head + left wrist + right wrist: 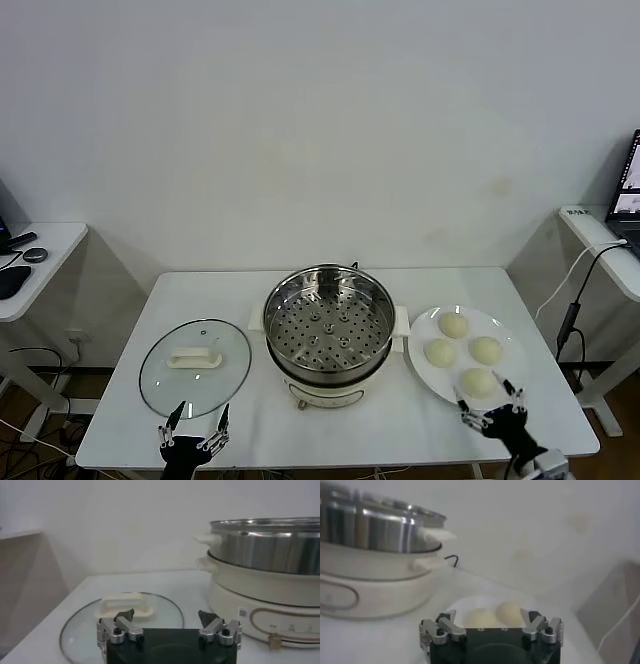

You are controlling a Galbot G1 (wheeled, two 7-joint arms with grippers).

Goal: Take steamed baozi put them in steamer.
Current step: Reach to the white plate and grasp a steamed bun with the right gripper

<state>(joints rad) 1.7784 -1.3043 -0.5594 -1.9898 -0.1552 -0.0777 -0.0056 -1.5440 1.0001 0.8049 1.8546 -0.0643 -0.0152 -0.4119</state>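
Note:
Next, my right gripper moves next to the baozi at the white plate's far edge (pixel 453 325), the one closest to the wall, and closes on the sides of that baozi.
Several cream-white baozi (pixel 462 352) lie on a white plate (pixel 424 368) at the table's right. Two of them show in the right wrist view (pixel 496 614). The steamer (pixel 329 330), a shiny steel pot with a perforated tray on a cream base, stands at the table's centre and holds nothing. It also shows in the left wrist view (pixel 265 565) and the right wrist view (pixel 375 560). My right gripper (pixel 492 408) is open and empty at the plate's near edge, just before the nearest baozi (pixel 478 381). My left gripper (pixel 195 426) is open and empty at the near edge of the glass lid.
A round glass lid with a white handle (pixel 195 362) lies flat on the table left of the steamer, and shows in the left wrist view (pixel 125 607). Side desks stand far left and far right. A black cable hangs at the right.

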